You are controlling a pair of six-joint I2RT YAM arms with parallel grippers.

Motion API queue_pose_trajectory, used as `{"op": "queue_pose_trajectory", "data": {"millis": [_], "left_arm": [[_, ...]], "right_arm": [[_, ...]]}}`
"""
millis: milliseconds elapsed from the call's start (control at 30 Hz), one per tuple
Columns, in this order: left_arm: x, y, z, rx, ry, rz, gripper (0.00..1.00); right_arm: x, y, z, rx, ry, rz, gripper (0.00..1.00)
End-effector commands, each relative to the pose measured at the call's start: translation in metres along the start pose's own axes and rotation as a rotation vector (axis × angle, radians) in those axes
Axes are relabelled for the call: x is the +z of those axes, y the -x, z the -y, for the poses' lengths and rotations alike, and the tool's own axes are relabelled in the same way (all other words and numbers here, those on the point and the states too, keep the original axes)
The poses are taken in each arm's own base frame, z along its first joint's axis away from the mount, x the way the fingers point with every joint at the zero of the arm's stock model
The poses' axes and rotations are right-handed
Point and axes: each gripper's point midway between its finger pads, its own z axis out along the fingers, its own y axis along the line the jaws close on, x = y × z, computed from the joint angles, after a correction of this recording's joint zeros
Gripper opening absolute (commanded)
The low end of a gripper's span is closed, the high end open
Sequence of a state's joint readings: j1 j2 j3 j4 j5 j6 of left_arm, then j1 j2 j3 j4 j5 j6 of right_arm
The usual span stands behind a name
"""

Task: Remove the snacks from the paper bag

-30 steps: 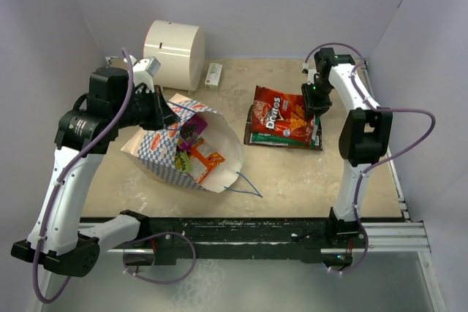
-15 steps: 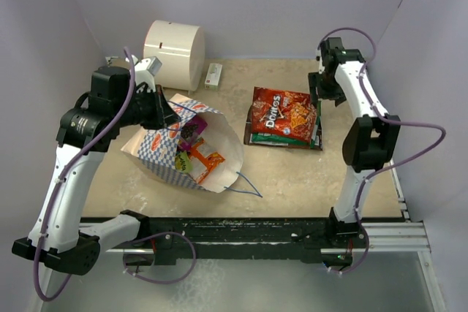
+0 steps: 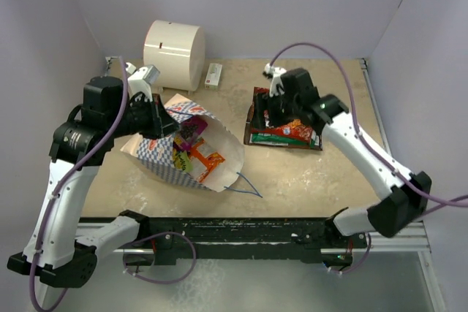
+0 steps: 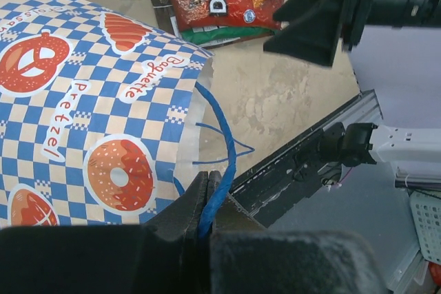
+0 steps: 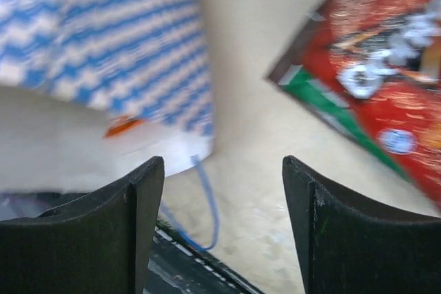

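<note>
I need to reach into the paper bag next with my right gripper and grab the orange packet's end (image 3: 214, 161) nearest the bag's opening.
The blue-and-white checkered paper bag (image 3: 162, 153) lies on its side, mouth toward the right. Inside show a purple packet (image 3: 192, 128) and an orange one (image 3: 208, 161). My left gripper (image 3: 165, 123) is shut on the bag's upper blue cord handle (image 4: 226, 149), the cord pinched between its fingertips (image 4: 194, 197). A red-orange packet (image 3: 301, 131) tops a stack with a green one (image 3: 268, 134) on the table at the right. My right gripper (image 3: 272, 113) hangs open and empty over that stack's left edge. In the right wrist view, table shows between its fingers (image 5: 141, 197).
A big cream cylinder (image 3: 174, 50) and a small white-and-green box (image 3: 213, 75) stand at the back. The bag's other cord handle (image 3: 247, 185) trails toward the black rail (image 3: 241, 228) at the near edge. Walls close in left, right and behind.
My right arm has swung from the back right corner leftward over the stack of packets, and its jaws have opened partway. The left gripper still holds the handle.
</note>
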State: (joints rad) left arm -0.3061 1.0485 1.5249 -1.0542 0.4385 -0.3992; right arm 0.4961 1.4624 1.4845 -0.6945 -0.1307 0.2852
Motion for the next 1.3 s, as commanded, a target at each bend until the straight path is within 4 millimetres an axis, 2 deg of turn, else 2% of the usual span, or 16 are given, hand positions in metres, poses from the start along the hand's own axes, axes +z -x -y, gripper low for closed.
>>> {"op": "queue_pose_trajectory", "data": {"millis": [0,133,233,267,300,400,533,600,667,733,800,1000,1167,1267], "left_arm": [[-0.007,-0.006,0.01,0.023,-0.06,0.032,0.0],[-0.006,-0.008,0.012,-0.013,-0.071,0.032,0.0],[-0.005,-0.006,0.014,-0.026,-0.079,0.032,0.0],[-0.003,-0.005,0.013,-0.031,-0.077,0.031,0.0],[-0.003,-0.004,0.014,-0.035,-0.078,0.031,0.0],[-0.002,-0.001,0.018,-0.039,-0.097,0.034,0.0],[-0.003,0.002,0.023,-0.032,-0.125,0.035,0.0],[-0.004,0.0,0.023,-0.034,-0.118,0.025,0.0],[-0.004,-0.006,0.02,-0.044,-0.105,0.007,0.0],[-0.005,-0.009,0.016,-0.05,-0.086,0.0,0.0],[-0.005,-0.011,0.012,-0.054,-0.064,-0.007,0.0],[-0.005,-0.009,0.009,-0.066,-0.041,0.002,0.0],[-0.005,-0.007,0.012,-0.069,-0.049,-0.003,0.0],[-0.006,-0.008,0.013,-0.07,-0.057,-0.005,0.0]], "right_arm": [[-0.017,-0.005,-0.083,-0.034,0.352,0.189,0.72],[-0.036,-0.02,-0.129,-0.266,0.52,0.371,0.71],[-0.052,-0.047,-0.163,-0.528,0.677,0.508,0.7],[-0.055,-0.058,-0.173,-0.684,0.733,0.568,0.69],[-0.054,-0.072,-0.18,-0.8,0.766,0.601,0.69],[-0.034,-0.088,-0.193,-1.076,0.74,0.633,0.69],[0.013,-0.094,-0.184,-1.35,0.626,0.539,0.68],[0.028,-0.092,-0.179,-1.446,0.579,0.543,0.7],[0.041,-0.098,-0.178,-1.53,0.581,0.531,0.71],[0.062,-0.107,-0.168,-1.616,0.557,0.459,0.72],[0.075,-0.109,-0.164,-1.664,0.536,0.441,0.73],[0.109,-0.12,-0.17,-1.745,0.563,0.441,0.77],[0.132,-0.111,-0.172,-1.772,0.49,0.486,0.76],[0.143,-0.117,-0.179,-1.793,0.544,0.475,0.76]]}}
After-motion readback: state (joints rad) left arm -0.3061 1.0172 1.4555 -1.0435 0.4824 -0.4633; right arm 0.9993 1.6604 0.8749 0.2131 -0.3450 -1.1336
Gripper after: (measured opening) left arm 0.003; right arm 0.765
